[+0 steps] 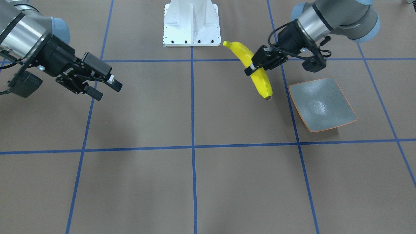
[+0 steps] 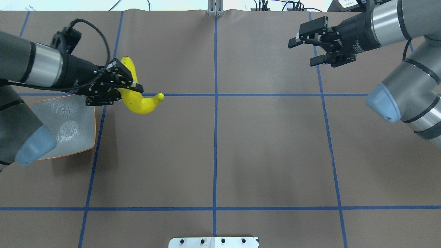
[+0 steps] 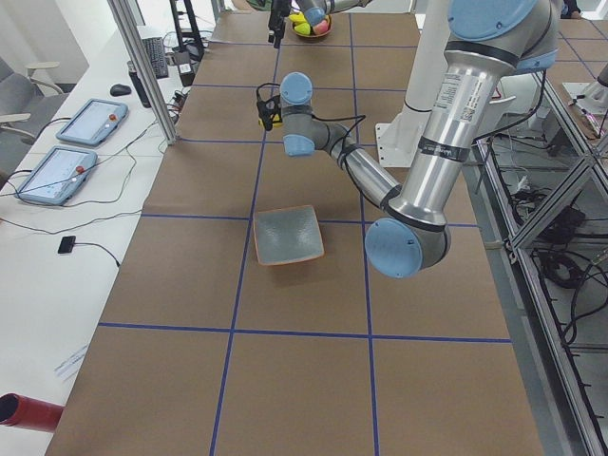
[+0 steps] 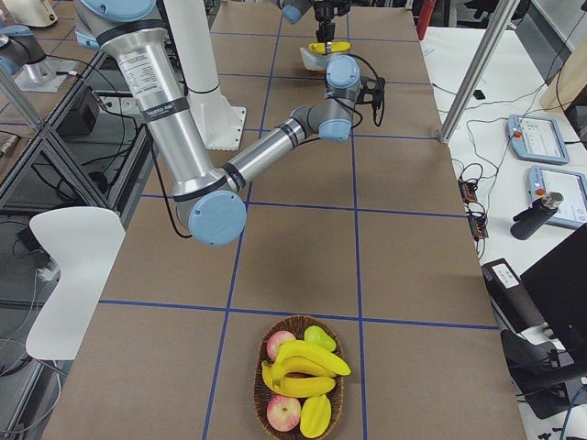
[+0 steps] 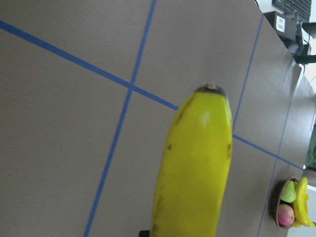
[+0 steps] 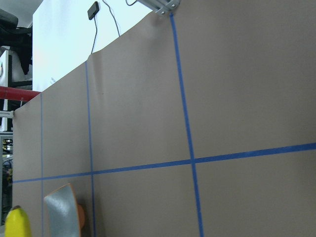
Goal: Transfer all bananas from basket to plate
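The yellow banana will leave my left gripper across the middle of the grey-blue, orange-rimmed plate [image 1: 326, 101].
A yellow banana [image 1: 261, 83] hangs above the table with my left gripper [image 1: 252, 68] shut across its middle, seen from overhead as banana [image 2: 139, 103] in left gripper [image 2: 127, 93]. The grey-blue, orange-rimmed plate [image 1: 321, 104] lies empty just beside and below it, partly under the left arm in the overhead view of the plate [image 2: 69, 120]. My right gripper [image 1: 108, 91] hovers open and empty over the far side of the table. The basket [image 4: 260, 394] stands at the table's right end, holding more bananas [image 4: 307, 362].
Apples [image 4: 284, 412] and greenish fruit [image 4: 316, 337] share the basket with the bananas. The white robot base [image 1: 191, 22] stands at the table's middle edge. A side bench with tablets [image 3: 66, 166] and cables runs along the far edge.
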Available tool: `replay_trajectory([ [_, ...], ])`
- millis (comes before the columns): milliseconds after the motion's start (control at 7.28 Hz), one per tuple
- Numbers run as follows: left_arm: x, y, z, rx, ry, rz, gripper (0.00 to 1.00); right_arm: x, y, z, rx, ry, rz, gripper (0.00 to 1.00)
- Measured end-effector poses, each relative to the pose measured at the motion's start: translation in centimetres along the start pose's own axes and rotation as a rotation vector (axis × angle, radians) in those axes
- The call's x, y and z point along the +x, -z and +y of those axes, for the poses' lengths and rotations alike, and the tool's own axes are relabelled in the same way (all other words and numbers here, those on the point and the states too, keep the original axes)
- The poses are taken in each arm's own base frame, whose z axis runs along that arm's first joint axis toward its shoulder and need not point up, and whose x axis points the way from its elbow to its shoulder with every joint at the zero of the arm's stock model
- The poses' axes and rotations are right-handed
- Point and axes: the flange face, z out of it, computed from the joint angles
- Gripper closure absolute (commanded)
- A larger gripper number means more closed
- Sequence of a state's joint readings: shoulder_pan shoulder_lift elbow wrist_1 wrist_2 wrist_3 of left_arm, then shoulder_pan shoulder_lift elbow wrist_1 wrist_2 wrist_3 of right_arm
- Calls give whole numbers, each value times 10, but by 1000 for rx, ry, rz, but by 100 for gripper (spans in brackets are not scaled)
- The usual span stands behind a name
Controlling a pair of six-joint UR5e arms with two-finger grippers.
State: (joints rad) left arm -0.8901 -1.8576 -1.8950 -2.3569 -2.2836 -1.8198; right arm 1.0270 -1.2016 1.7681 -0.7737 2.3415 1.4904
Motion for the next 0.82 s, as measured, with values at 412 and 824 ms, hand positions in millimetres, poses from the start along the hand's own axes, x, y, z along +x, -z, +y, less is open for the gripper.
replay_trajectory([
  [412, -92, 62, -85, 47, -47, -115, 100, 104, 6, -37, 31, 99, 143, 0],
  [824, -172, 72, -141, 7, -202, -211, 100, 164, 8, -63, 23, 144, 222, 0],
])
